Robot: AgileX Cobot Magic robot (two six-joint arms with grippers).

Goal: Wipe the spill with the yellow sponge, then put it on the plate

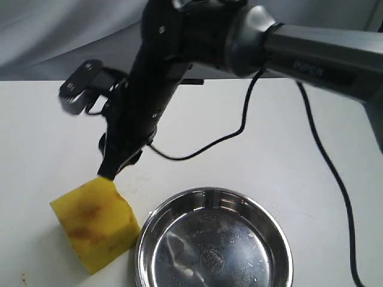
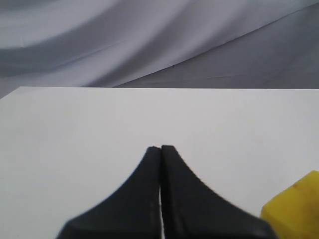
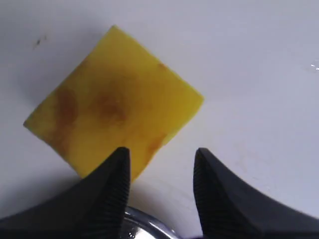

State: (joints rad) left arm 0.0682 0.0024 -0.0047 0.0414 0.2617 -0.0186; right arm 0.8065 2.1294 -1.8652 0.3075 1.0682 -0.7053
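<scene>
Next, I pinch the yellow sponge's middle (image 1: 94, 216) with my right gripper, which hangs open over its corner, and wipe toward the brown specks that remain beyond the yellow sponge.
The yellow sponge (image 1: 96, 224) lies on the white table to the left of the plate (image 1: 154, 227), its top stained amber-brown. My right gripper (image 1: 108, 172) reaches across from the right and hangs open just above the sponge's far corner. In the right wrist view the sponge (image 3: 112, 112) lies beyond the open right gripper (image 3: 160, 152), nothing sits between the fingers, and the plate's rim (image 3: 144, 222) shows below them. My left gripper (image 2: 160, 147) is shut on nothing over bare table, with a corner of the sponge (image 2: 294, 211) beside it. No spill puddle shows.
A black cable (image 1: 200, 150) trails over the table behind the plate, and another cable (image 1: 335, 179) runs down the right side. Tiny brown specks (image 1: 24, 278) mark the table near the front left. Grey cloth (image 2: 149, 40) hangs behind the table's far edge.
</scene>
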